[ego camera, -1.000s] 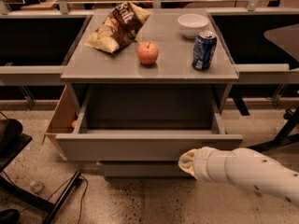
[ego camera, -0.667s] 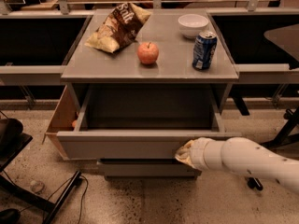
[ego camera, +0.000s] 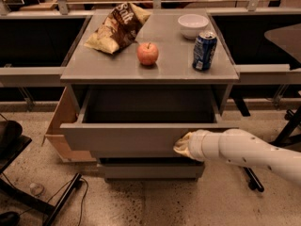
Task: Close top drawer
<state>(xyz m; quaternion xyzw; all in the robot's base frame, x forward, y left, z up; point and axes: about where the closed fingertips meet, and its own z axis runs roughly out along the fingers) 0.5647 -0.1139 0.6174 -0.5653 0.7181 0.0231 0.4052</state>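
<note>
Next, I let go of the top drawer, now pulled partly out of the cabinet, when its front is flush just beneath the cabinet top's front edge (ego camera: 149,113).
The top drawer (ego camera: 127,138) is a wide grey metal drawer pulled partly out of the cabinet, its inside empty and dark. Its plain flat front panel faces me. My gripper (ego camera: 181,146) comes in from the right on a white arm and its tip presses against the right part of the drawer front. A lower grey drawer front (ego camera: 150,170) sits below, slightly out.
On the cabinet top (ego camera: 94,67) lie a chip bag (ego camera: 117,27), an apple (ego camera: 147,53), a blue soda can (ego camera: 204,50) and a white bowl (ego camera: 193,25). An open cardboard box (ego camera: 60,126) stands at the left. Chair legs (ego camera: 56,204) stand at the lower left.
The gripper has moved forward against the drawer front, and the drawer has slid a little way back into the cabinet.
</note>
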